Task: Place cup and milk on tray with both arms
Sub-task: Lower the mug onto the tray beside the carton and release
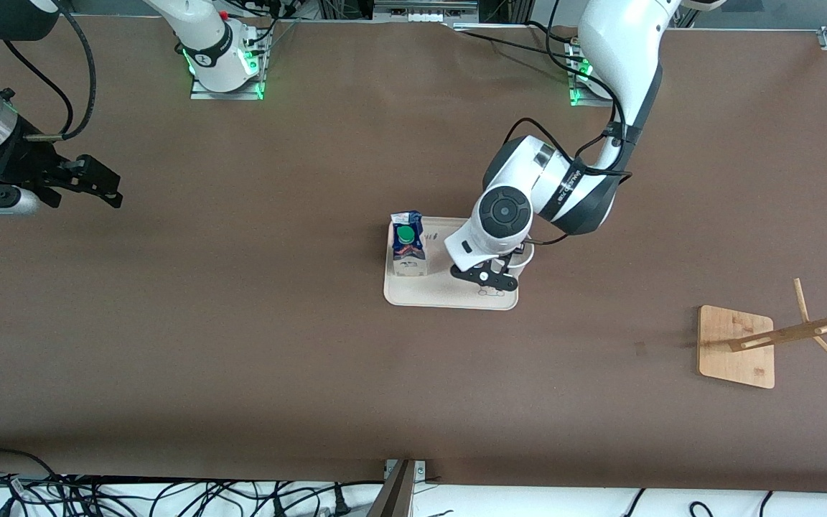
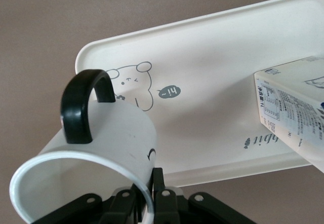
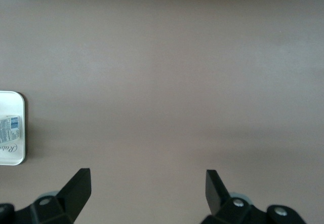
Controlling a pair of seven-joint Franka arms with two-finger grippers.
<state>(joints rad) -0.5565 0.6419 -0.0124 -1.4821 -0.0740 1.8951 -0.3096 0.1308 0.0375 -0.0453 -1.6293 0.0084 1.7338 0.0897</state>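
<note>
Next, my left gripper sets the white cup down and lets it go on the cream tray (image 1: pixel 475 259) (image 2: pixel 163 124) beside the bunny drawing, apart from the milk.
The cream tray (image 1: pixel 449 293) lies mid-table. The milk (image 1: pixel 408 244) stands upright on its end toward the right arm. My left gripper (image 1: pixel 489 280) is shut on the white cup (image 1: pixel 523 260) over the tray's other end, mostly hidden under the wrist. In the left wrist view the gripper (image 2: pixel 147 186) pinches the cup's (image 2: pixel 111 133) wall, one finger inside and one outside, black handle up, by the tray's (image 2: pixel 212 67) bunny drawing. The milk (image 2: pixel 293 117) stands apart. I cannot tell if the cup touches the tray. My right gripper (image 1: pixel 97 188) waits open and empty over bare table (image 3: pixel 147 181).
A square wooden stand base with a pegged pole (image 1: pixel 736 346) sits toward the left arm's end, nearer the front camera. Cables lie along the table's front edge (image 1: pixel 169 495). The tray's corner (image 3: pixel 15 155) shows in the right wrist view.
</note>
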